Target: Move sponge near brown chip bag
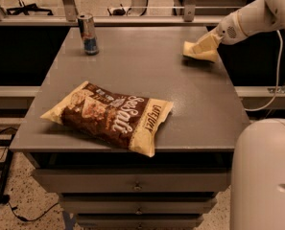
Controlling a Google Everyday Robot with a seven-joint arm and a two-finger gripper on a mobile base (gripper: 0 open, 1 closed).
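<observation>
The sponge will go on top of the brown chip bag (pixel 155 92), at the back edge of its golden end. I need to set it down there with my gripper.
The sponge (pixel 204 57), a small pale yellow block, is at the far right of the grey table (pixel 147 71), near its right edge. My gripper (pixel 197 47) reaches in from the upper right, angled down, with its cream fingers closed on the sponge's top. The sponge sits at or just above the table surface, with a shadow beneath it. The brown chip bag (pixel 111 116) lies flat near the table's front edge, left of centre, far from the sponge.
A slim silver-blue drink can (pixel 88 33) stands upright at the table's back left. My white arm and base (pixel 264 176) fill the right side. A metal rail (pixel 147 18) runs behind the table. Drawers sit under the front edge.
</observation>
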